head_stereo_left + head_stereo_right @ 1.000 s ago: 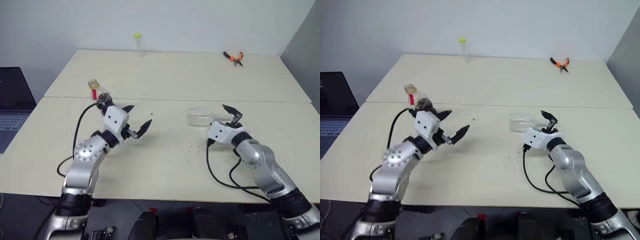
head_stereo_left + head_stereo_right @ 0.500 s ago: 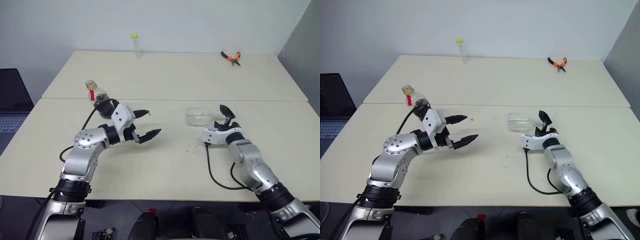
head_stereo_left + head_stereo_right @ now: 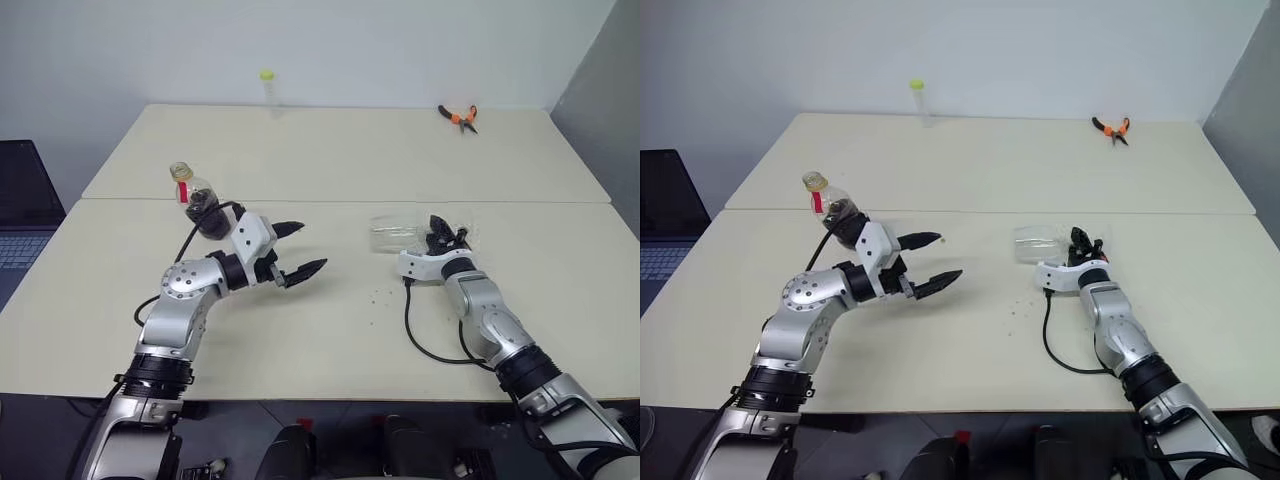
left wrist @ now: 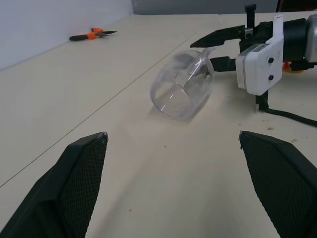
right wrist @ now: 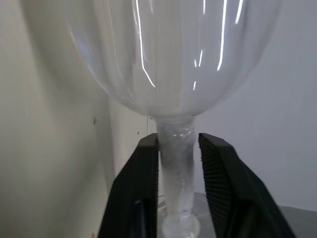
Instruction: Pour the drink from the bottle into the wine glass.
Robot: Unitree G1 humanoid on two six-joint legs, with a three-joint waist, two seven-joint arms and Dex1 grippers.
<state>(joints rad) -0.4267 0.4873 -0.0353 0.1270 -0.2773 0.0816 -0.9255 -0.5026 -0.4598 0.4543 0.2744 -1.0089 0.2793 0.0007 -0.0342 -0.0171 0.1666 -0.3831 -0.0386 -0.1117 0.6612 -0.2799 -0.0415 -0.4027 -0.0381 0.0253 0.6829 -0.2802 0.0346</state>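
Observation:
My right gripper has the wine glass. It will let go of it upright on the table (image 3: 324,265) between the bottle and the small crumbs.
The wine glass (image 3: 395,233) lies on its side on the near table, bowl pointing left. My right gripper (image 3: 443,237) is shut on its thin stem (image 5: 176,148), one black finger on each side, just behind the bowl. The bottle (image 3: 197,195) stands upright at the left, with a red neck band and the dark drink (image 3: 205,208) in its lower part. It is behind my left arm. My left gripper (image 3: 308,246) is open and holds nothing, level above the table to the right of the bottle. It points at the glass (image 4: 181,84).
Orange pliers (image 3: 455,115) lie at the far right of the back table. A thin clear tube with a yellow top (image 3: 267,88) stands at its far edge. A laptop (image 3: 20,215) sits off the left edge. Small crumbs (image 3: 380,295) dot the table near the glass.
My right gripper has moved slightly left at the lying glass and shut on its stem. My left gripper has swung to the right and stayed open.

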